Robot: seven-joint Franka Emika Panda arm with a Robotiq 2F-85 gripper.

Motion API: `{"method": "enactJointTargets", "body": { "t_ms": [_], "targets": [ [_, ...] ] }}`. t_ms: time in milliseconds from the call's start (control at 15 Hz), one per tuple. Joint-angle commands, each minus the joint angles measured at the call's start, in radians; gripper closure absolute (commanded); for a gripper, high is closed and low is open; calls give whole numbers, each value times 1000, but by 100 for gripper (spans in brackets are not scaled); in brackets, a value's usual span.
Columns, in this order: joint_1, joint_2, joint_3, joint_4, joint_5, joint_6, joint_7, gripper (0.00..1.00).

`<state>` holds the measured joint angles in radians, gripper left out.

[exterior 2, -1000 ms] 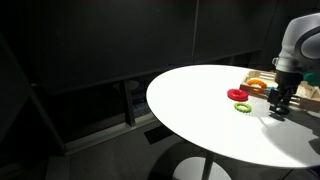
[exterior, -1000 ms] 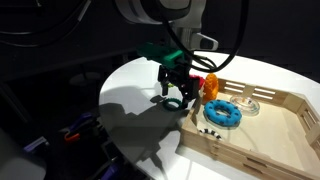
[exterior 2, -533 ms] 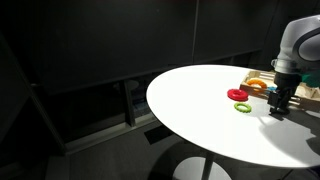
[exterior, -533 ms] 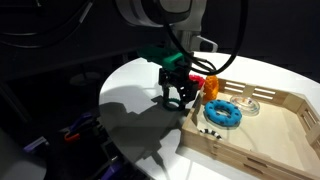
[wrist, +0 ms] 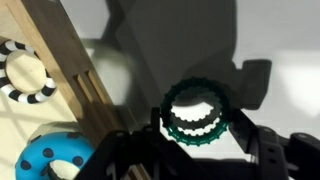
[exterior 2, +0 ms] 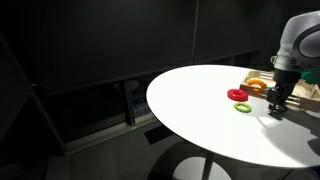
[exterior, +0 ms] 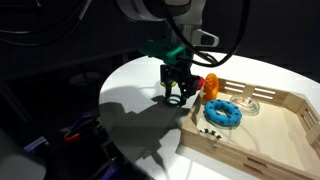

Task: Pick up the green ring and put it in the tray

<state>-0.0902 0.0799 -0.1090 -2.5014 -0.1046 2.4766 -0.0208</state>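
The robot's gripper needs to release the green ring on the blue ring's edge (exterior: 214, 102) (wrist: 62, 173) beside the orange piece, inside the tray. The green ring is now held just outside the tray.
The green ring (wrist: 196, 112), a dark emerald toothed ring, is held just above the white table between the fingers of my gripper (wrist: 197, 132), which is shut on it. In both exterior views the gripper (exterior: 177, 98) (exterior 2: 277, 108) points straight down at the table, just outside the tray's near corner. In the wrist view most of the ring shows between the fingers. The light wooden tray (exterior: 243, 151) runs along one side of the gripper, and its wall (wrist: 62, 50) crosses the wrist view.
A large blue ring (exterior: 222, 113) (wrist: 48, 162) and a black-and-white striped ring (wrist: 20, 70) lie inside the tray. A red ring (exterior 2: 237, 94) and a lime ring (exterior 2: 242, 107) lie on the round table near the gripper, and an orange piece lies inside the tray. The table edge (exterior 2: 170, 118) drops off into darkness.
The jaws have closed from wide open onto the green ring. The arm has stayed over the same spot by the tray corner.
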Motion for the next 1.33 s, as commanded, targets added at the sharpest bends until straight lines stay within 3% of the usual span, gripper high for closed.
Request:
{"method": "enactJointTargets", "body": {
  "t_ms": [0, 400, 1200, 1267],
  "targets": [
    [0, -84, 5, 2, 10, -55, 4, 55],
    [-26, -148, -13, 83, -11, -119, 57, 55],
    [-104, -89, -72, 211, -29, -142, 206, 55],
    [-105, -83, -76, 213, -28, -143, 212, 20]
  ]
}}
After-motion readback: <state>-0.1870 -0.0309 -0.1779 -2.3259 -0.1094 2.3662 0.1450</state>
